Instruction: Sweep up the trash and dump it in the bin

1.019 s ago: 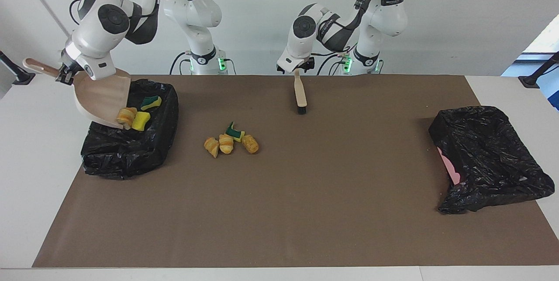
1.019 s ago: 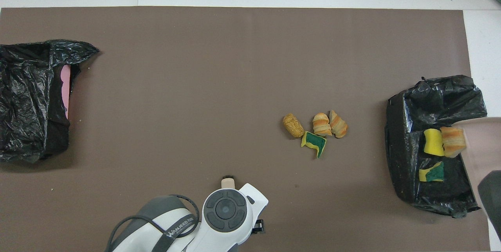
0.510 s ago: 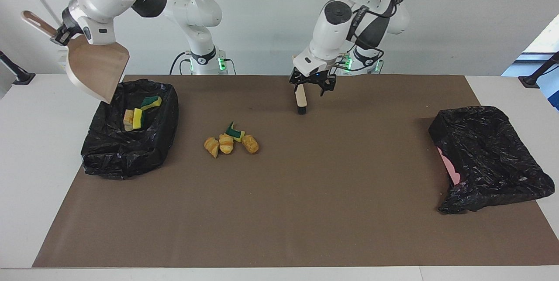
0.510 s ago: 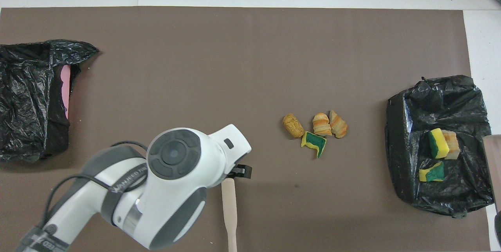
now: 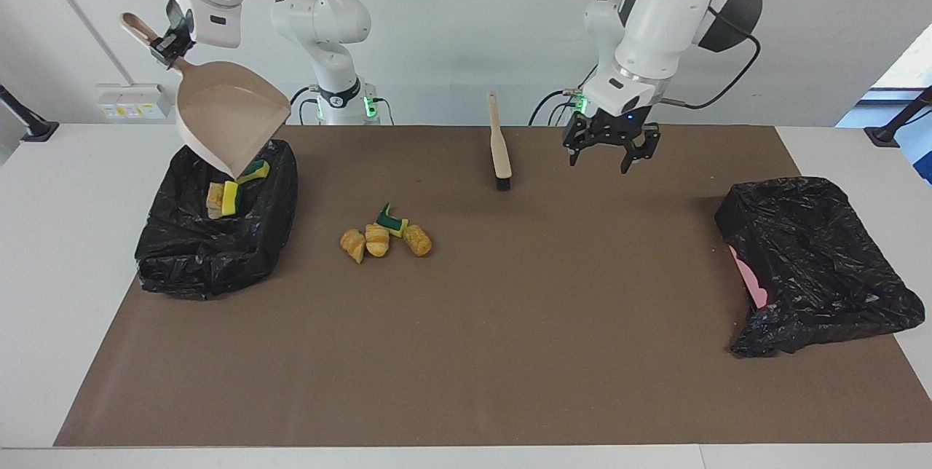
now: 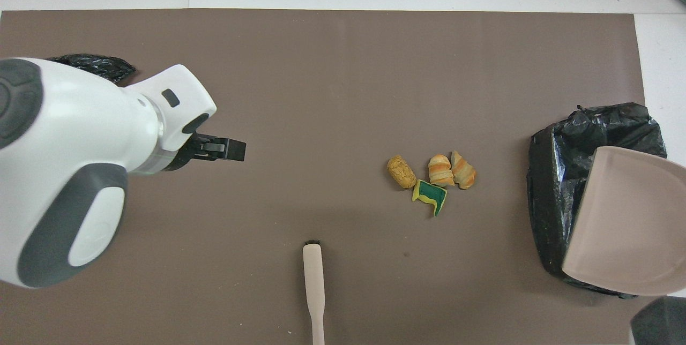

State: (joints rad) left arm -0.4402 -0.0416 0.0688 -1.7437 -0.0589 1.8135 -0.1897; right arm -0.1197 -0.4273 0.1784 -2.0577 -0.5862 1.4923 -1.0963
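The robot's right gripper should release the beige dustpan on the brown mat (image 6: 303, 106) between the left gripper and the trash.
My right gripper (image 5: 163, 51) is shut on the handle of the beige dustpan (image 5: 229, 119), holding it empty in the air over the black-bagged bin (image 5: 211, 250) at the right arm's end. Sponge and bread pieces (image 5: 226, 196) lie in that bin. In the overhead view the dustpan (image 6: 627, 222) covers them and part of the bin (image 6: 557, 173). A small pile of trash (image 5: 384, 236) lies on the brown mat beside the bin, also seen from overhead (image 6: 431, 176). My left gripper (image 5: 610, 154) is open and empty above the mat (image 6: 236, 150). The brush (image 5: 499, 148) lies on the mat (image 6: 313, 286), apart from it.
A second black-bagged bin (image 5: 815, 258) with a pink patch sits at the left arm's end; the left arm hides most of it from overhead (image 6: 96, 62). The brown mat (image 5: 510, 345) covers most of the white table.
My left gripper let go of the brush, rose and moved toward the left arm's end. My right arm lifted and turned the dustpan after the pieces slid into the bin.
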